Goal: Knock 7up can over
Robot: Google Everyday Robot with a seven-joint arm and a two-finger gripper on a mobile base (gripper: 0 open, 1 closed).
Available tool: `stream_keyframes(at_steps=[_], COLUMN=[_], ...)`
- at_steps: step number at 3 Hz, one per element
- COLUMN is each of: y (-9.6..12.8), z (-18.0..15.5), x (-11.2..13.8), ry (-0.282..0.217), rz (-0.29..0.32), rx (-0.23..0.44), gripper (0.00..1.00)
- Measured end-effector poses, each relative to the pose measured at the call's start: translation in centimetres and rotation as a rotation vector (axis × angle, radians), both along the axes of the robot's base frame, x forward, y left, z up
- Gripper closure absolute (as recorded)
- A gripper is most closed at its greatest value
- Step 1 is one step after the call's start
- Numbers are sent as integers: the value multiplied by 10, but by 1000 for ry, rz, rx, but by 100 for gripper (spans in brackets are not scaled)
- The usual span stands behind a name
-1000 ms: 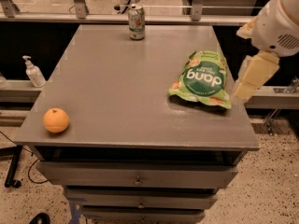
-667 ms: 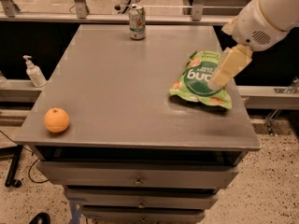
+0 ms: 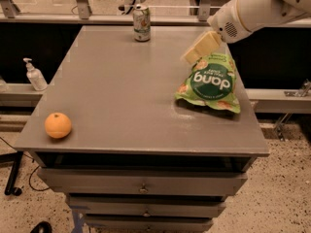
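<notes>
The 7up can near the far edge of the table is next, so next my gripper goes to the upper part (image 3: 142, 13) of that can and closes there.
The 7up can (image 3: 141, 23) stands upright near the far edge of the grey table (image 3: 121, 91), left of centre. It is silver with a green label. My gripper (image 3: 197, 51) reaches in from the upper right on a white arm. It hovers over the table just above the top left corner of the green snack bag, well to the right of the can and nearer to me. Nothing is in it.
A green "dang" snack bag (image 3: 210, 84) lies on the right side of the table. An orange (image 3: 58, 125) sits near the front left corner. A hand sanitiser bottle (image 3: 35, 75) stands on a ledge left of the table. Drawers are below the tabletop.
My arm has swung left and toward the far side, from beyond the table's right edge to over the snack bag's top. The can, bag and orange have not moved.
</notes>
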State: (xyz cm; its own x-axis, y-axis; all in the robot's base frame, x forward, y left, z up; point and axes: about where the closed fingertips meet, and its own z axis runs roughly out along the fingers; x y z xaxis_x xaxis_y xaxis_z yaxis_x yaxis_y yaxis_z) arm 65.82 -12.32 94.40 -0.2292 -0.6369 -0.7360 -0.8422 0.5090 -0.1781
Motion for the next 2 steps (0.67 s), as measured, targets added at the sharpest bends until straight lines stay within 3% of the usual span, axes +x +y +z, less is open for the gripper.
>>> stream_keyframes(at_steps=[1,2], y=[0,7], z=[0,-9], x=[0,10], ry=[0,-4], rz=[0,-52], rx=[0,64], gripper=[0,0])
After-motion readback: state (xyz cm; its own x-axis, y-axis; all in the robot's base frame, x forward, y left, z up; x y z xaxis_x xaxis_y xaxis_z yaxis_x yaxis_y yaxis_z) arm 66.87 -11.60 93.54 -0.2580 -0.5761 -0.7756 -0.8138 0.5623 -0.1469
